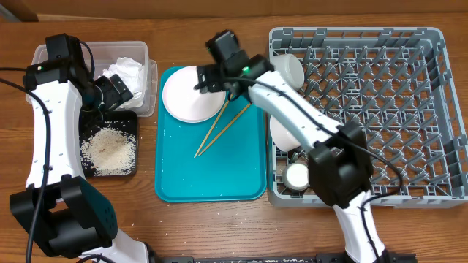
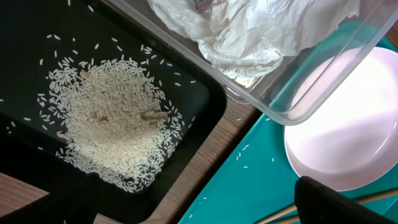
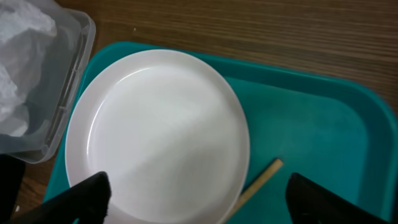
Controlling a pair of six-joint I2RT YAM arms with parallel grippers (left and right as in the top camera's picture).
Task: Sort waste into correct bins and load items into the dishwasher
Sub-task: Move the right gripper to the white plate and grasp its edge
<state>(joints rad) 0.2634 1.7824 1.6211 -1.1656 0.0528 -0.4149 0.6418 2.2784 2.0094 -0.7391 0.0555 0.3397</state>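
Next, my right gripper grips the rim of the large white plate [image 1: 224,96] [image 3: 244,177] on the side that faces the grey dish rack, next to the chopsticks.
A large white plate [image 1: 186,95] lies at the far left of the teal serving tray [image 1: 212,183], with two chopsticks [image 1: 223,124] beside it. My right gripper [image 1: 213,75] is open just above the plate [image 3: 161,130]. In the right wrist view its fingers [image 3: 199,199] straddle the plate's rim and a chopstick tip [image 3: 264,174]. My left gripper [image 1: 115,91] is open and empty over the gap between the clear tub [image 1: 142,58] and the black tray [image 1: 91,164]. Rice [image 2: 112,124] lies in the black tray. The crumpled napkin [image 2: 249,31] is in the tub.
The grey dish rack [image 1: 380,117] stands at the right with a white cup [image 1: 289,69], a bowl [image 1: 281,131] and a small cup [image 1: 297,174] along its left side. A few rice grains lie on the teal tray [image 2: 249,174].
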